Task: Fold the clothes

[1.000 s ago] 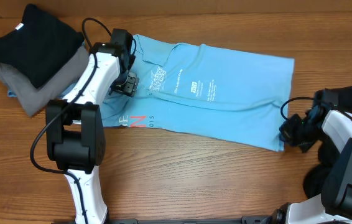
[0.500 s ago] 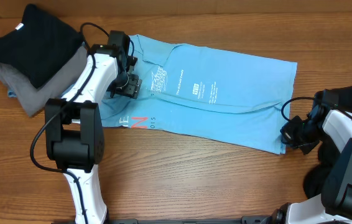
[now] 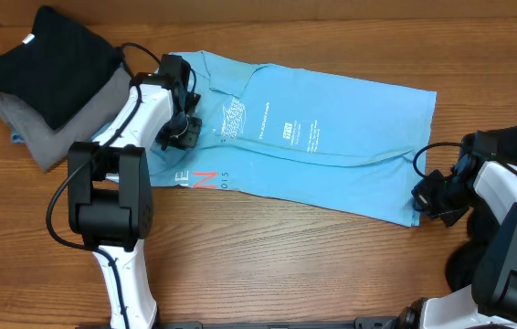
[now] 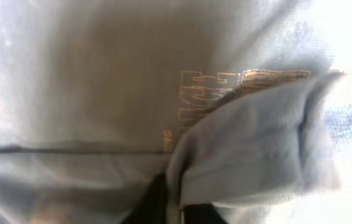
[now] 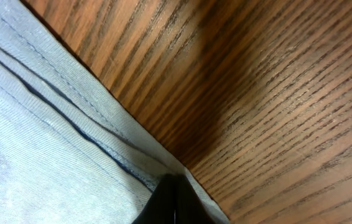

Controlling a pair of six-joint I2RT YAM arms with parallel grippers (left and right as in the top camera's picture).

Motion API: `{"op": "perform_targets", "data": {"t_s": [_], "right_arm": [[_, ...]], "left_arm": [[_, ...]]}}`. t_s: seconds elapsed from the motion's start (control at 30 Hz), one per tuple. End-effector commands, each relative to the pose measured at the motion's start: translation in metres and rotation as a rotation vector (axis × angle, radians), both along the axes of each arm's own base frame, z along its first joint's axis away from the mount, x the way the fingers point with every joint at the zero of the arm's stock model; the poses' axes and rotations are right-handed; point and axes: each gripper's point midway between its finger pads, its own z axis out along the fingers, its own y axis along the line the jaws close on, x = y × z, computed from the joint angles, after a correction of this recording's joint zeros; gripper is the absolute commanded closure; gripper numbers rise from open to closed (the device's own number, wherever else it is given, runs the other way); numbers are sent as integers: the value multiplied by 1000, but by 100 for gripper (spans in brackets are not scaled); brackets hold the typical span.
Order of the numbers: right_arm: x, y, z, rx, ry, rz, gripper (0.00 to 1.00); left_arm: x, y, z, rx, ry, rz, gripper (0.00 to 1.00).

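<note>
The shirt is bunched in a raised fold at my left gripper, so I need to open that gripper, grab the bunched end nearer the front edge [image 3: 163, 168] and smooth it flat.
The clothes in hand are a light blue T-shirt [image 3: 332, 155] with white print and red-orange letters, lying flat and lengthwise across the table. My left gripper [image 3: 184, 131] sits on the shirt's left part, near the collar end. In the left wrist view its dark fingers [image 4: 148, 208] pinch a raised fold of the shirt [image 4: 250, 149], so that gripper [image 4: 175, 211] is shut on fabric. My right gripper [image 3: 420, 196] is at the shirt's lower right corner. In the right wrist view that gripper [image 5: 175, 208] is shut on the stitched hem [image 5: 70, 99].
A folded black garment [image 3: 50, 57] lies on a folded grey one [image 3: 67, 128] at the back left, close to the left arm. Bare wooden table [image 3: 313, 265] runs along the front and shows beside the hem [image 5: 275, 93].
My left gripper has gone from open to shut, pinching up a fold of the shirt, and has shifted slightly left. The right gripper has stayed shut at the corner.
</note>
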Motion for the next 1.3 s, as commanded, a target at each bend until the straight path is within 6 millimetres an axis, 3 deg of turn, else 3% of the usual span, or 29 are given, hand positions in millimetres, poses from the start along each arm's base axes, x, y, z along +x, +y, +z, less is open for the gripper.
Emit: {"op": "perform_targets", "data": {"t_s": [0.0, 0.17, 0.3, 0.53, 0.67, 0.73, 0.8, 1.07, 1.27], "right_arm": [[-7, -14, -6, -71, 42, -18, 96], [-7, -15, -6, -71, 40, -18, 96], [-6, -15, -6, -72, 38, -18, 96], [-6, -15, -6, -72, 38, -18, 96], [-6, -15, -6, -72, 39, -18, 96], [-7, -14, -6, -71, 42, -18, 96], [-7, -14, -6, -70, 44, -18, 96], [-7, -14, -6, -70, 43, -18, 96], [-7, -14, -6, -71, 41, -18, 96]], "left_arm": [[-5, 9, -3, 37, 32, 0, 96], [9, 22, 22, 120, -2, 5, 96], [31, 28, 40, 165, -84, 3, 87], [59, 25, 46, 154, -198, -9, 71], [65, 24, 48, 151, -222, -7, 61], [56, 25, 46, 155, -184, -9, 48], [42, 27, 43, 161, -127, -10, 44], [-18, 32, 37, 172, 99, 106, 43], [-32, 32, 11, 170, 126, 148, 44]]}}
